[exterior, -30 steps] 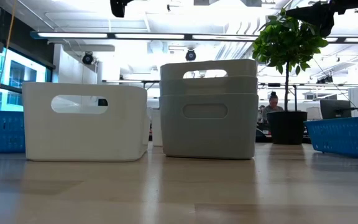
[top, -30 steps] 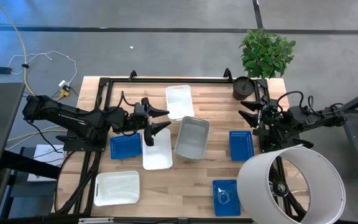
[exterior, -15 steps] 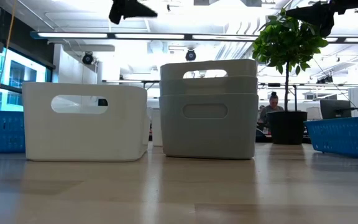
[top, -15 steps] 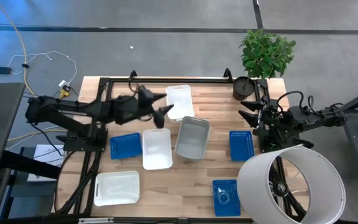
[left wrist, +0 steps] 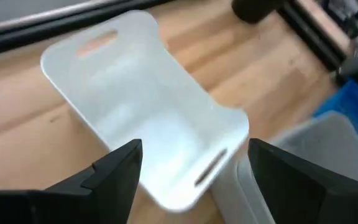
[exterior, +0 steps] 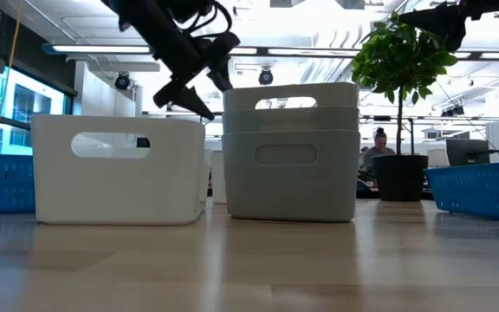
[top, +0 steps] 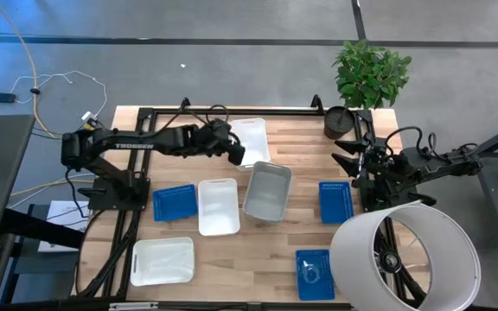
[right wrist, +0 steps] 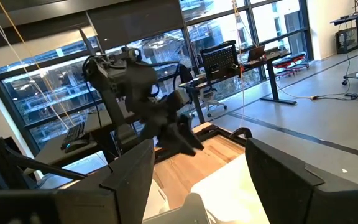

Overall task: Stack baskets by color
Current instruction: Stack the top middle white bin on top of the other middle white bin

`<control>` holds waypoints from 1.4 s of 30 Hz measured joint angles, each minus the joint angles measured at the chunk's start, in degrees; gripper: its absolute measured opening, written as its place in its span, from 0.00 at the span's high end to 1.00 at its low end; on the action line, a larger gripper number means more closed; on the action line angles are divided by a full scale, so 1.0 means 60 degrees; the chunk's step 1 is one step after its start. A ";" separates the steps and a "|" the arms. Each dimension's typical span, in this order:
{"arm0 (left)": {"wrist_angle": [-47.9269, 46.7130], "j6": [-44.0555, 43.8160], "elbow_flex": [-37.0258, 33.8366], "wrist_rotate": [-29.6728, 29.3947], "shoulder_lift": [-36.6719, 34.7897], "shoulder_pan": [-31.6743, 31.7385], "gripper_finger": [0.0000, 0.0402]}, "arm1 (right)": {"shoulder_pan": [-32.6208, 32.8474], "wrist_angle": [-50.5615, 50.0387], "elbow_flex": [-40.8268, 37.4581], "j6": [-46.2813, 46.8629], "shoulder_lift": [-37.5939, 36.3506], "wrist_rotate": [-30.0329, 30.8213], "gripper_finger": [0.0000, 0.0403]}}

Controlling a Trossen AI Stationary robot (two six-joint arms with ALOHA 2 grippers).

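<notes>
The robot's left gripper will close between the basket's two handle holes, on the rear white basket's long side rim [top: 235,142] [left wrist: 96,132], the one nearest the robot's left arm.
My left gripper [top: 237,152] is open and hovers over the rear white basket [top: 250,138], which fills the left wrist view [left wrist: 145,121] between my open fingers [left wrist: 114,171]. A second white basket [top: 218,206] lies mid-table, and a third [top: 162,260] at the front left. Grey baskets [top: 268,191] stand nested beside the middle white one, seen as a stack in the low view [exterior: 291,152]. Three blue baskets lie apart: left [top: 174,202], right [top: 335,200] and front right [top: 316,273]. My right gripper [top: 349,160] waits open at the right, holding nothing.
A large white cylinder [top: 405,257] stands over the front right corner. A potted plant [top: 366,78] stands at the back right corner. A black frame rail [top: 232,110] runs along the table's back edge. A person sits far off in the room [exterior: 379,143].
My left gripper has opened wider, left the middle white basket and swung toward the back, over the rear white basket. The right arm has not moved.
</notes>
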 joint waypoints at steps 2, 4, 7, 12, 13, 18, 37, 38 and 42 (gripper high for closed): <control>-0.0135 0.0064 0.0000 -0.0443 0.0000 -0.0146 0.30 | 0.0000 -0.0051 0.0000 0.0000 0.0000 0.0003 0.40; -0.0080 -0.0128 0.0000 -0.0751 0.0000 -0.0153 0.30 | 0.0000 -0.0127 0.0000 0.0000 0.0000 0.0001 0.40; -0.0015 -0.0551 0.0007 -0.0892 0.0103 0.0146 0.30 | 0.0000 -0.0149 0.0000 0.0000 0.0004 0.0002 0.40; 0.0038 -0.1101 0.0001 -0.0520 0.1030 0.0693 0.31 | 0.0000 -0.0171 0.0000 0.0000 0.0004 0.0006 0.40; 0.0098 -0.1191 0.0011 -0.0338 0.1245 0.0817 0.32 | 0.0000 -0.0171 0.0000 0.0000 0.0004 0.0006 0.40; 0.0021 -0.1963 0.0000 -0.0274 0.2107 0.1343 0.40 | 0.0000 -0.0171 0.0000 0.0054 0.0003 0.0009 0.40; 0.0266 -0.1333 0.0004 -0.0137 0.2625 0.1519 0.98 | 0.0000 -0.0215 0.0000 0.0328 0.0000 0.0003 0.40; 0.0185 -0.1323 0.0003 -0.0124 0.2554 0.1532 0.97 | 0.0000 -0.0234 0.0000 0.0328 0.0004 0.0003 0.40; 0.0223 -0.1017 0.0000 -0.0175 0.2214 0.1643 0.99 | 0.0000 -0.0308 0.0000 0.0426 0.0004 0.0001 0.40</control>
